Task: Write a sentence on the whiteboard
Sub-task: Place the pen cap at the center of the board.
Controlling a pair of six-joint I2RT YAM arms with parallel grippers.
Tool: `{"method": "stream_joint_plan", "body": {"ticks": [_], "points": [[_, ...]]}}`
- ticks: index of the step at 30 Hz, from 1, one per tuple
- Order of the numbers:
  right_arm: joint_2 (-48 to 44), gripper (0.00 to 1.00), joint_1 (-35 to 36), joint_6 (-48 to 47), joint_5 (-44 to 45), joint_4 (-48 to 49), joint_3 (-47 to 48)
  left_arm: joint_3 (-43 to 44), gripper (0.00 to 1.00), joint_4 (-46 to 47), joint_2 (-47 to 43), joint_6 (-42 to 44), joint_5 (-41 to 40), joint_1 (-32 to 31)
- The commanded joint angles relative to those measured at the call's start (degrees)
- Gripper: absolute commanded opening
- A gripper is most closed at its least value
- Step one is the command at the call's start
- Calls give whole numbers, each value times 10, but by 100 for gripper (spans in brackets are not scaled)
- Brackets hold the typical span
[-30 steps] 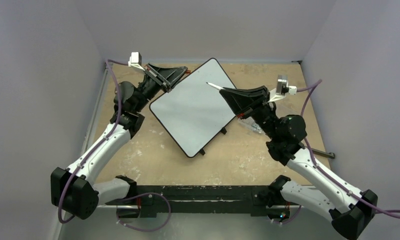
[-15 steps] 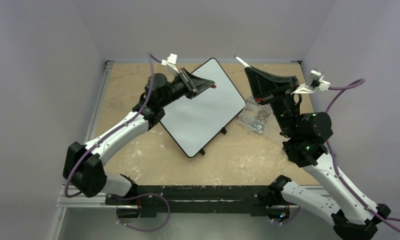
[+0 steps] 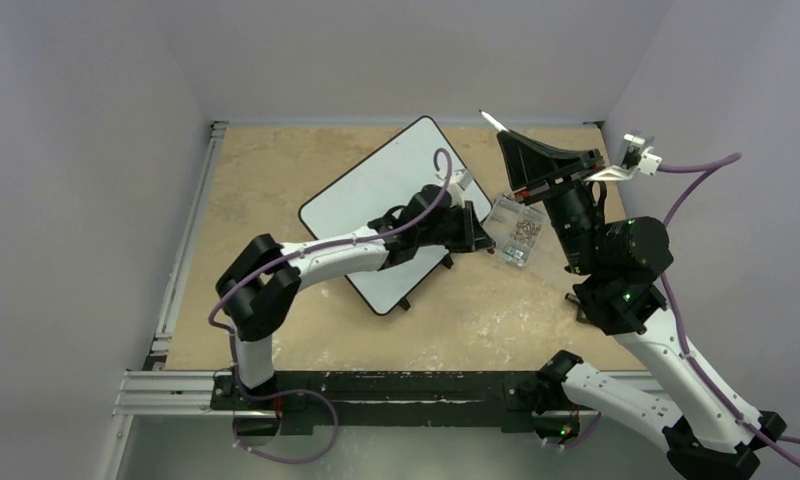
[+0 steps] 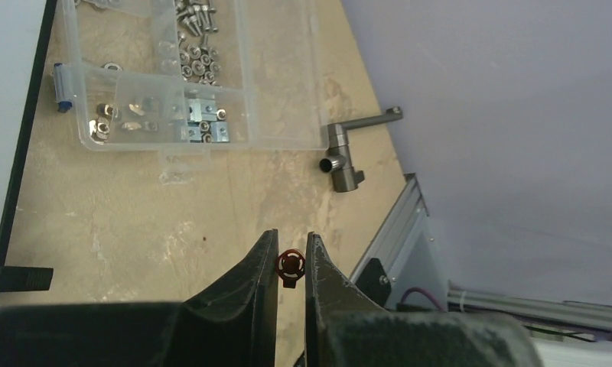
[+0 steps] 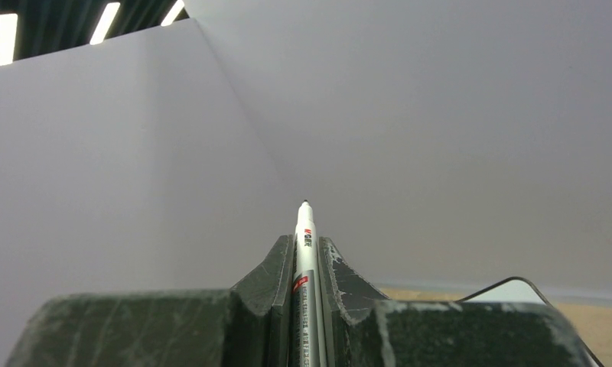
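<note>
Next, my left gripper sets the red cap free on the bare wood, just before the clear plastic box's near edge (image 3: 511,276) (image 4: 211,201).
The whiteboard (image 3: 376,205) lies tilted on the table, and the part that shows is plain white. The sentence is out of view. My left arm reaches across the board, so its gripper (image 3: 481,240) hangs just past the board's right edge. In the left wrist view that gripper (image 4: 291,237) is shut on a small red cap (image 4: 291,264), with the board's black rim (image 4: 24,153) at the left. My right gripper (image 3: 506,138) is raised above the table's far right and shut on a white marker (image 3: 490,122). The right wrist view has the marker (image 5: 305,229) pointing at the wall between the right gripper's (image 5: 305,238) fingers.
A clear plastic box of metal bits (image 3: 516,232) (image 4: 188,76) sits just right of the board, close to the left gripper. A grey metal handle (image 4: 347,157) lies on the wood beyond it, near the aluminium rail (image 4: 398,222). Grey walls enclose three sides.
The left arm swung from the board's far left corner across it to the right edge by the box. The right gripper moved the raised marker a little higher and to the far right.
</note>
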Motion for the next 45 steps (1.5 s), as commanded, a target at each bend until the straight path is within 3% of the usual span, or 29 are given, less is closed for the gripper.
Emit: {"method": "stream_joint_plan", "body": {"ticks": [1, 16, 23, 31, 38, 45], "points": [[-7, 0, 1, -10, 15, -11, -1, 40, 0, 34, 50, 105, -60, -33], [-22, 0, 1, -2, 19, -41, -12, 59, 0, 186, 181, 298, -235, -108], [-22, 0, 1, -1, 17, -44, -16, 98, 0, 185, 229, 389, -302, -138], [-26, 0, 1, 4, 13, -45, -22, 104, 16, 178, 252, 419, -314, -148], [-25, 0, 1, 7, 12, -47, -21, 104, 38, 176, 250, 416, -322, -149], [-26, 0, 1, 4, 16, -55, -10, 84, 45, 163, 201, 405, -322, -149]]}}
